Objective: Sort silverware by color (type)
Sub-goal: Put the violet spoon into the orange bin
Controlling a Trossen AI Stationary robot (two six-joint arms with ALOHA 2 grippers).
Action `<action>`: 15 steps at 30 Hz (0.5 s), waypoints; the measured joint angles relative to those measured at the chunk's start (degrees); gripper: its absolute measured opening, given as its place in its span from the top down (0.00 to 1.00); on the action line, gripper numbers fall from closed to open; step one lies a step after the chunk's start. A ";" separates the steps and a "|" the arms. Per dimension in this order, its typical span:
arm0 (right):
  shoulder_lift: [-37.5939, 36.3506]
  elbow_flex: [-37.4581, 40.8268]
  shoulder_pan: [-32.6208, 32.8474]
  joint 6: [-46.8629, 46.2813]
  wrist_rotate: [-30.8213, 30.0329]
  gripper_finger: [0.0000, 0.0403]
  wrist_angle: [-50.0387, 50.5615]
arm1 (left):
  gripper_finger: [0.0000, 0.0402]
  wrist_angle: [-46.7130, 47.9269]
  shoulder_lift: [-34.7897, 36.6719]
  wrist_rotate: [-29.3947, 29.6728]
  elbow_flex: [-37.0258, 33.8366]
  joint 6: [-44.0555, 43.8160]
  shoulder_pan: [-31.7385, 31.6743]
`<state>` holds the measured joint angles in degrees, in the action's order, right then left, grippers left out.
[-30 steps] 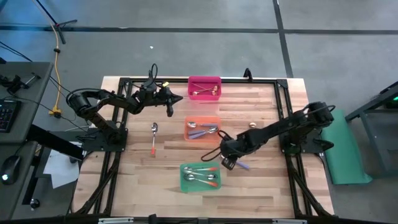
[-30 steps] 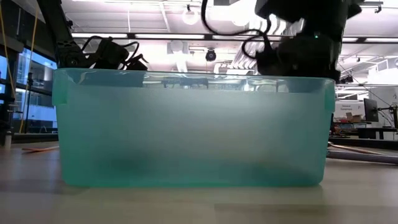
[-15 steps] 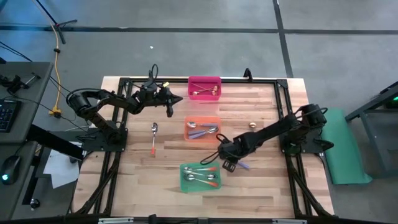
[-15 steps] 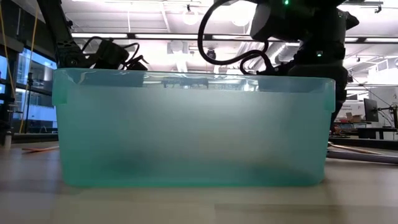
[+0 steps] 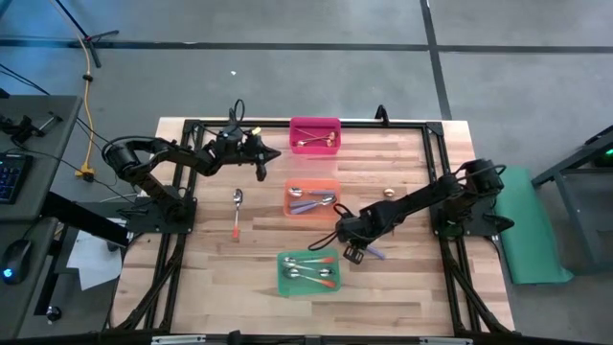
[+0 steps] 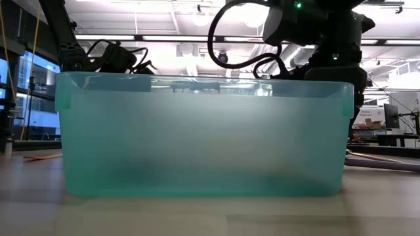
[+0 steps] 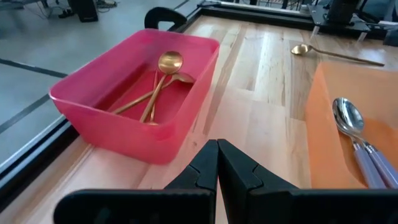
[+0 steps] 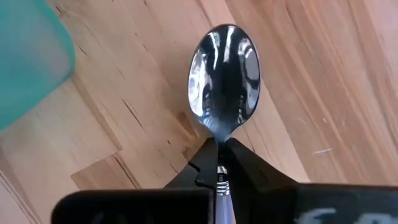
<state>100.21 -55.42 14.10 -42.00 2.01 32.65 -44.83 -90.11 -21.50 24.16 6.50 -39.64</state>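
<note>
I need to set the purple-handled spoon down with my right gripper in the orange bin, over the spoon (image 5: 309, 193) nearest the pink bin.
My right gripper (image 5: 351, 251) is shut on a silver spoon with a pale purple handle (image 5: 375, 254), which lies on the wood just right of the green bin (image 5: 308, 271). Its bowl (image 8: 224, 79) shows past the fingers in the right wrist view. My left gripper (image 5: 263, 165) hovers shut and empty between the pink bin (image 7: 134, 93) and the orange bin (image 7: 336, 149). Gold spoons (image 7: 163, 78) lie in the pink bin, and purple-handled spoons (image 7: 356, 127) in the orange one. The green bin holds orange-red-handled spoons (image 5: 316, 273). My right gripper pinches the spoon's thin neck (image 8: 219, 149), just behind the bowl, between its two fingers (image 8: 200, 167). The fingers come steeply from above and lie across the spoon. The spoon is flat, bowl up, at the level of the table top.
A spoon with an orange-red handle (image 5: 237, 213) lies on the bare wood at the left. A gold spoon (image 5: 390, 193) lies right of the orange bin. The green bin (image 6: 203, 137) fills the low view. Black frame rails run along the table edges.
My right gripper has sunk a little toward the table and shut on the purple-handled spoon's neck. The spoon has stayed where it lay.
</note>
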 joint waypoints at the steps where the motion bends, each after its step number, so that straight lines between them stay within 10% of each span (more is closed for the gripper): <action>1: -0.37 0.09 -0.12 0.00 -0.01 0.99 -0.06 | 1.00 0.05 0.00 0.00 -0.14 0.02 -0.01; 15: -11.76 -0.75 -4.67 3.36 -0.73 1.00 -0.02 | 1.00 -6.03 0.00 0.02 -3.97 0.09 -0.09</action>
<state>88.45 -56.17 9.42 -38.63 1.28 32.63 -50.86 -90.11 -21.47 20.18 6.59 -39.72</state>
